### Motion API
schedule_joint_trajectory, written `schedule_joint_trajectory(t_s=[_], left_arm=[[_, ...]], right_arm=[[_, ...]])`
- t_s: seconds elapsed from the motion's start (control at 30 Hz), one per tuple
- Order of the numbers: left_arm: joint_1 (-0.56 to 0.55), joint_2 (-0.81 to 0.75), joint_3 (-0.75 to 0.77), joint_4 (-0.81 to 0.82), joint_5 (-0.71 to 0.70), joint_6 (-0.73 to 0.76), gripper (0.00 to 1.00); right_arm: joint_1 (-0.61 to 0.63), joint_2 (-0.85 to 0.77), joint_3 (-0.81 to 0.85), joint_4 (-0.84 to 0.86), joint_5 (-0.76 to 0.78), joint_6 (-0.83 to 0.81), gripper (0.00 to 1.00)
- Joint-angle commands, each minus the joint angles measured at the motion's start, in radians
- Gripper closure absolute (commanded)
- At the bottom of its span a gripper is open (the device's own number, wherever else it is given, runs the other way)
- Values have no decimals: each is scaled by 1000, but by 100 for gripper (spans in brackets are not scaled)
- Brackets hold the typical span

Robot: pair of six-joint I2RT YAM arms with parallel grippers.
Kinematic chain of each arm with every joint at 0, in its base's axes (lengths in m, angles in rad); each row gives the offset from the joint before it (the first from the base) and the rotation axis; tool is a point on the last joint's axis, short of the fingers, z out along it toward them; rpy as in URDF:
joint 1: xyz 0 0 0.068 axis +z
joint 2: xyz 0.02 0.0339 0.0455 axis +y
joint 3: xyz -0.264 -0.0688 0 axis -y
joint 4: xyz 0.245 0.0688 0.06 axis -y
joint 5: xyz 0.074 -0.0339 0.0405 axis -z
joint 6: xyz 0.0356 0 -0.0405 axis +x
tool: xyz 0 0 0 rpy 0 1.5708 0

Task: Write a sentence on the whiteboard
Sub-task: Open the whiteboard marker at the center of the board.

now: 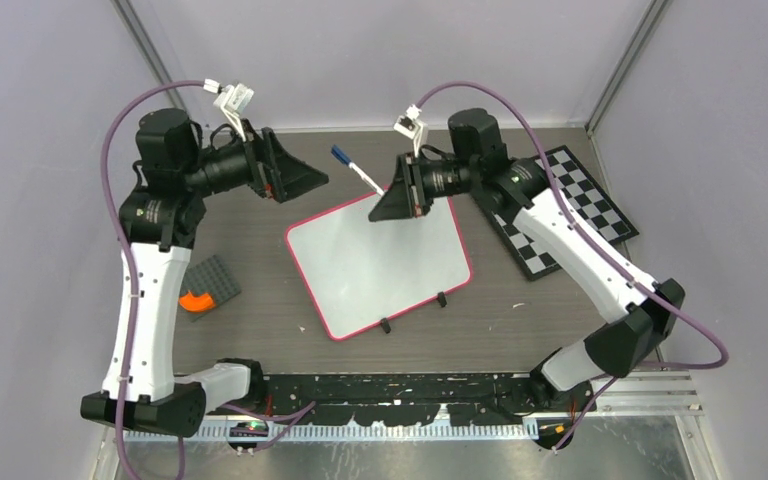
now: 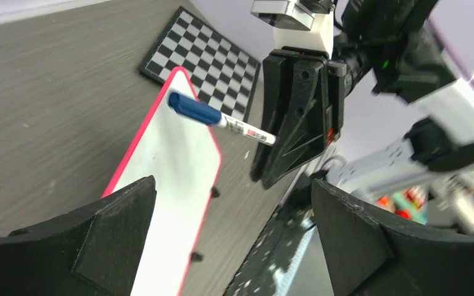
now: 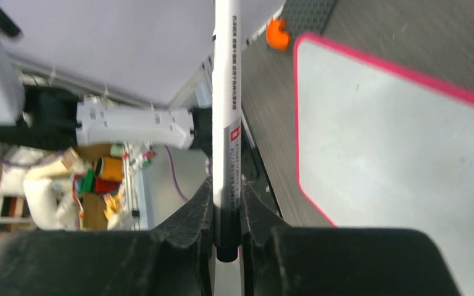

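My left gripper should hold the marker's blue cap while my right gripper, which holds just the marker's tail end now, takes hold of the marker's middle (image 3: 227, 132).
The whiteboard (image 1: 380, 265), white with a pink-red frame and two black clip feet, lies flat mid-table. Its surface (image 2: 166, 185) is blank in the left wrist view, and its face (image 3: 395, 148) is also blank in the right wrist view. Above its far edge my right gripper (image 1: 385, 197) is shut on a white marker (image 1: 357, 170) with a blue cap. It holds the marker (image 3: 227, 92) by the tail end between its fingertips (image 3: 227, 209). The capped end (image 2: 191, 108) points toward my left gripper (image 1: 318, 180). That gripper (image 2: 234, 234) is open, empty and a short way off.
A black-and-white checkerboard (image 1: 570, 210) lies at the right, under the right arm. A dark grey studded plate (image 1: 212, 280) with an orange piece (image 1: 197, 300) lies at the left, by the left arm. Both arm bases sit along the near edge.
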Motion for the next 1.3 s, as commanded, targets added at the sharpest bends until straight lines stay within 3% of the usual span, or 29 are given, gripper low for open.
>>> schedule_joint_trajectory(t_s=[0.0, 0.2, 0.43, 0.6, 0.8, 0.9, 0.93, 1.03, 1.1, 1.17, 1.27], left_arm=[[-2, 40, 115, -427, 77, 541, 0], [-47, 84, 95, -501, 240, 641, 2], [-276, 72, 50, -540, 79, 774, 17], [-402, 83, 43, -581, -21, 852, 37], [-433, 91, 51, -602, -4, 894, 78], [-443, 82, 51, -610, 2, 915, 94], [-449, 78, 49, -610, -2, 921, 99], [-453, 64, 25, -585, -36, 913, 100], [-452, 50, 0, -542, -63, 879, 100], [-450, 32, -35, -482, -118, 831, 100], [-419, 10, -100, -374, -117, 697, 100]], right_arm=[[9, -119, -73, -241, -85, -260, 100], [10, -151, -114, -438, -211, -442, 100], [28, -145, -117, -557, -279, -506, 100], [49, -145, -111, -600, -281, -537, 100], [58, -120, -77, -693, -290, -598, 100], [57, -105, -59, -731, -294, -614, 100], [58, -100, -55, -735, -297, -613, 95], [58, -94, -42, -723, -295, -597, 80], [56, -98, -41, -689, -273, -562, 43], [43, -110, -40, -652, -245, -530, 24], [-7, -140, -60, -535, -226, -400, 17]])
